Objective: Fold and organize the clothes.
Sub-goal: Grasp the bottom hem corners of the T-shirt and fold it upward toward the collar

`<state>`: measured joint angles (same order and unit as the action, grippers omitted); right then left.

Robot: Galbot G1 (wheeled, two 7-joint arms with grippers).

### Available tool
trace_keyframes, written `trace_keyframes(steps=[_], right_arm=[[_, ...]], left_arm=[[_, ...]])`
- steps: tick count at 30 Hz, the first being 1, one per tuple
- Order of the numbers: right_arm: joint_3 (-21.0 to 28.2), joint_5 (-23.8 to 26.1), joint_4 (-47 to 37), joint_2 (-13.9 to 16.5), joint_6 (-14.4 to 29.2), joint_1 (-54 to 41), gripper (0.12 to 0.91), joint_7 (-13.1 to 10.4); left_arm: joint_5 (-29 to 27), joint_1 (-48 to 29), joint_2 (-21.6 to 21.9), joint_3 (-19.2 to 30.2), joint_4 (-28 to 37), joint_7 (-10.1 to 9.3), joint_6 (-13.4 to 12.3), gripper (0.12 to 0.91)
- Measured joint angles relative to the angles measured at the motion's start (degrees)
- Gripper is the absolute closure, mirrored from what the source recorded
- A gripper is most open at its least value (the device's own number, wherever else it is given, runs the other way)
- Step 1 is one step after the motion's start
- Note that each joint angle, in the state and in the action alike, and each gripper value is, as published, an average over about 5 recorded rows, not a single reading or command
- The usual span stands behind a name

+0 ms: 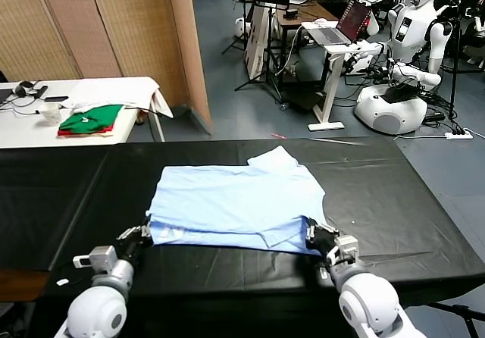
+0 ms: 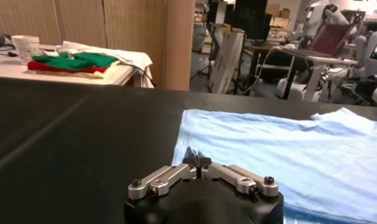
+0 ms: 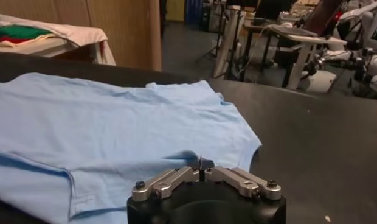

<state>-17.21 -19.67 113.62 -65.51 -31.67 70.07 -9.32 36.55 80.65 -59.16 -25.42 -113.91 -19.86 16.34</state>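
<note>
My right gripper is pinching a raised fold inside the T-shirt's near edge. Next, I open it, take the T-shirt's near corner (image 1: 311, 251) and pull the T-shirt closer.
The clothes are one pale light-blue T-shirt (image 1: 235, 198) lying flat and partly folded on the black table (image 1: 394, 201), with a sleeve poking out at its far side. My left gripper (image 1: 144, 236) is shut on the shirt's near left corner; the left wrist view shows a small peak of the T-shirt (image 2: 286, 146) pinched in the left gripper (image 2: 197, 161). My right gripper (image 1: 314, 236) is shut on the near right corner. There a fold of the T-shirt (image 3: 103, 122) rises into the right gripper (image 3: 204, 163).
A white table (image 1: 114, 88) at the back left holds green and red garments (image 1: 91, 118) and a cup (image 1: 49, 113). Behind the black table are a wooden partition (image 1: 114, 27), a desk with a laptop (image 1: 341, 27) and other robots (image 1: 394, 88).
</note>
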Motion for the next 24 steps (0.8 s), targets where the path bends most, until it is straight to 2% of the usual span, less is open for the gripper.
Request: trace_keyframes(steps=[8, 10, 12, 14, 16, 18, 21, 24], right_arm=[[0.1, 0.1, -1.2, -0.5, 0.1, -0.6, 0.875, 0.3], [-0.1, 0.0, -1.0, -0.6, 0.1, -0.4, 0.840, 0.8], [-0.4, -0.1, -0.6, -0.5, 0.1, 0.0, 0.767, 1.4], [-0.7, -0.3, 0.1, -0.3, -0.1, 0.5, 0.657, 1.8], [-1.1, -0.7, 0.9, 0.1, -0.7, 1.3, 0.524, 1.9], [-1.7, -1.1, 2.0, 0.6, -1.3, 2.1, 0.373, 1.9], [-2.6, -1.5, 4.2, 1.4, -1.9, 4.1, 0.210, 1.8], [-3.9, -1.5, 7.0, 1.9, -1.8, 7.1, 0.132, 1.8]], left_arm=[[-0.4, -0.8, -0.1, 0.4, 1.6, 0.08, -0.1, 0.883], [-0.6, -1.0, -0.2, 0.7, 2.0, 0.11, -0.2, 0.883], [-0.8, -1.3, -0.2, 1.1, 2.3, 0.11, -0.2, 0.883], [-1.2, -1.6, -0.4, 1.4, 2.6, 0.09, -0.1, 0.883], [-1.4, -1.7, -0.5, 1.6, 2.7, 0.07, 0.1, 0.880], [-1.6, -1.7, -0.6, 1.6, 2.7, 0.05, 0.2, 0.841], [-1.7, -1.3, -0.7, 1.4, 2.3, -0.05, 0.3, 0.690], [-1.9, -0.3, -0.5, 0.7, 1.3, -0.16, 0.8, 0.501]])
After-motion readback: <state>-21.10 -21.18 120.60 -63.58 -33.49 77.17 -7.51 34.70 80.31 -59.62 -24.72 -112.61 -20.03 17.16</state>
